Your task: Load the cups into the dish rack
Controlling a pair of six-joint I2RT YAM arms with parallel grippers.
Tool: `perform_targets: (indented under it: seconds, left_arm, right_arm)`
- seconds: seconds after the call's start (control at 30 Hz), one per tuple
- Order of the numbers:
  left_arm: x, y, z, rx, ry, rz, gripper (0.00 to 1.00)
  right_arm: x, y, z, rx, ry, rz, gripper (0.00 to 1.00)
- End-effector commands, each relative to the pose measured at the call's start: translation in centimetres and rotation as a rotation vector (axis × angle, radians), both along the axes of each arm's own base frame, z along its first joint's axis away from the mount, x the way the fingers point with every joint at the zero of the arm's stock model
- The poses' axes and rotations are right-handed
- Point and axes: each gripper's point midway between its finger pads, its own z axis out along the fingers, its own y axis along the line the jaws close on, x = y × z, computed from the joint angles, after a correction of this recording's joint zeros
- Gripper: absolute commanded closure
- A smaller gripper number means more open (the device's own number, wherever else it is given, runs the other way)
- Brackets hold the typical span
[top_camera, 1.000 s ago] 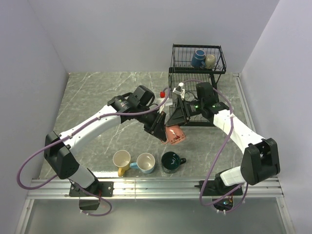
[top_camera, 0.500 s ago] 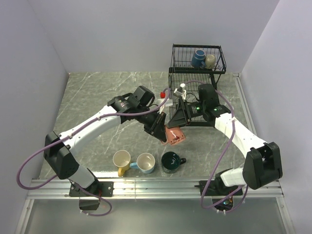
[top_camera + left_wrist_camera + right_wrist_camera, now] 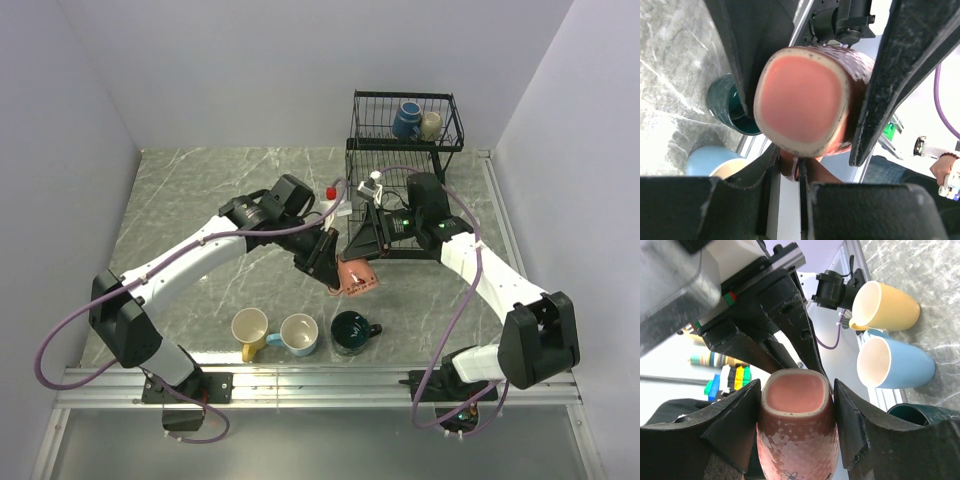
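Note:
The orange-pink mug's base tilts away from the robot's right gripper, so the robot should open that gripper, turn the mug base toward it with the left gripper, then take the mug's body (image 3: 797,452).
The orange-pink mug (image 3: 358,276) hangs in the air over mid-table, base up. My left gripper (image 3: 325,262) is shut on its handle (image 3: 792,170). My right gripper (image 3: 362,240) is open, its fingers (image 3: 747,415) close on both sides of the mug body (image 3: 796,440). The yellow mug (image 3: 249,328), light blue mug (image 3: 298,334) and dark teal mug (image 3: 352,331) stand at the near edge. The navy mug (image 3: 406,119) and olive-grey mug (image 3: 431,124) sit in the upper basket of the black dish rack (image 3: 400,160).
A small white part with a red cap (image 3: 333,193) sits on my left arm. An aluminium rail (image 3: 320,385) runs along the near table edge. Walls close the left, back and right sides.
My right gripper has barely moved, but its fingers have closed slightly around the orange-pink mug. My left gripper has kept hold of the handle and barely moved.

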Motion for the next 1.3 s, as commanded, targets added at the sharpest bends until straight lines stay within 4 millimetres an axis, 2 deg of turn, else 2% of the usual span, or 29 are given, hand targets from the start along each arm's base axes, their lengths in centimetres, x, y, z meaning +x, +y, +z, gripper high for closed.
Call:
perform_targets:
  seconds: [0.0, 0.1, 0.17, 0.23, 0.47, 0.63, 0.67, 0.77, 0.9, 0.93, 0.97, 1.07, 1.17, 1.27]
  left_arm:
    - [3.9, 0.9, -0.4, 0.017, -0.041, 0.152, 0.89]
    - [5.4, 2.0, -0.7, 0.04, -0.046, 0.226, 0.78]
    - [6.3, 2.7, -0.9, 0.045, -0.045, 0.269, 0.79]
    - [6.9, 3.2, -0.7, 0.039, -0.046, 0.302, 0.75]
    - [7.5, 3.8, -1.0, 0.046, -0.036, 0.335, 0.64]
    - [7.6, 3.9, -0.9, 0.034, -0.027, 0.339, 0.69]
    - [7.6, 3.7, -0.9, 0.027, -0.022, 0.332, 0.72]
    - [7.4, 3.5, -0.9, 0.019, -0.015, 0.318, 0.98]
    - [7.5, 3.5, -0.6, 0.009, -0.031, 0.314, 1.0]
    - [7.6, 3.5, -0.5, 0.008, -0.035, 0.316, 1.0]
    - [7.6, 3.5, -0.4, 0.005, -0.038, 0.314, 1.0]
    - [7.9, 3.6, -0.5, 0.02, -0.048, 0.334, 1.0]
    - [8.5, 3.9, -0.4, 0.033, -0.067, 0.359, 1.0]
    - [9.4, 4.4, -0.1, 0.062, -0.112, 0.399, 1.0]
  right_arm:
    - [-2.4, -0.4, 2.8, 0.067, -0.053, 0.103, 1.0]
    - [-1.6, -0.3, 2.8, 0.054, -0.059, 0.088, 1.0]
    - [-1.5, -0.2, 3.1, 0.05, -0.065, 0.087, 1.0]
    - [-1.2, -0.2, 3.0, 0.046, -0.058, 0.084, 1.0]
    - [-0.3, 0.1, 2.7, 0.033, -0.051, 0.072, 1.0]
    - [0.6, 0.1, 2.2, 0.019, -0.043, 0.051, 1.0]
    - [0.8, 0.1, 2.2, 0.019, -0.049, 0.046, 1.0]
    - [1.2, 0.2, 2.1, 0.015, -0.043, 0.043, 1.0]
    - [2.1, 0.4, 1.6, -0.003, -0.032, 0.027, 1.0]
    - [2.2, 0.3, 1.3, -0.016, -0.004, 0.021, 0.96]
    - [2.4, 0.3, 1.2, -0.013, -0.017, 0.027, 0.81]
    - [2.6, 0.4, 0.6, -0.03, 0.008, 0.021, 0.58]
    - [2.6, 0.4, 0.6, -0.029, 0.014, 0.02, 0.5]
    - [2.4, 0.3, 0.2, -0.038, 0.029, 0.015, 0.46]
